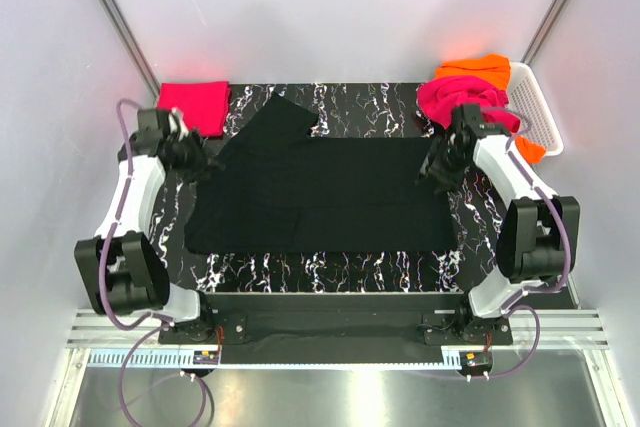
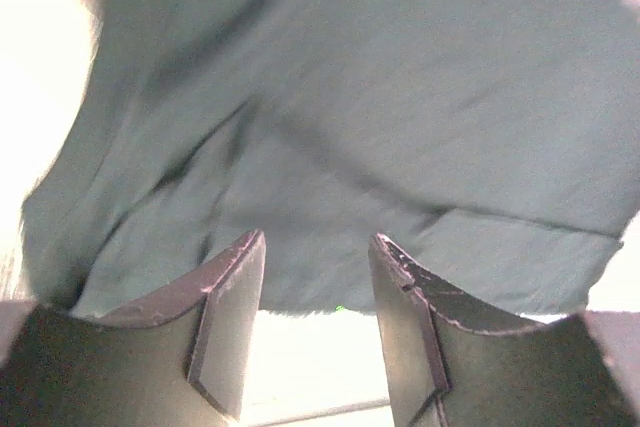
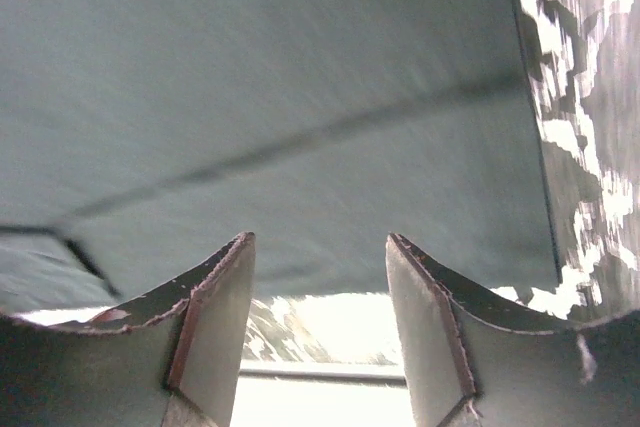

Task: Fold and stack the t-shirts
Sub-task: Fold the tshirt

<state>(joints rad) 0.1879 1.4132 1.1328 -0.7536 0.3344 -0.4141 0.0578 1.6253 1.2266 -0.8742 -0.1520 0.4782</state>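
Note:
I will next move my right gripper to the back corner (image 1: 427, 140) of the black t-shirt, just beside the magenta shirt, and close it there.
A large black t-shirt (image 1: 320, 197) lies spread over the middle of the marbled table, one sleeve pointing to the back left. My left gripper (image 1: 200, 162) is open at the shirt's left edge; in the left wrist view (image 2: 315, 277) the cloth (image 2: 350, 117) lies just beyond the fingertips. My right gripper (image 1: 437, 169) is open at the shirt's right edge; in the right wrist view (image 3: 320, 267) the cloth (image 3: 280, 97) fills the frame beyond the fingertips. A red-pink shirt (image 1: 195, 104) lies folded at the back left. A magenta shirt (image 1: 462, 99) and an orange shirt (image 1: 482, 69) lie on the basket.
A white lattice basket (image 1: 535, 107) stands at the back right, on the table's corner. The marbled tabletop (image 1: 330, 269) shows along the front edge. White enclosure walls rise on both sides and at the back.

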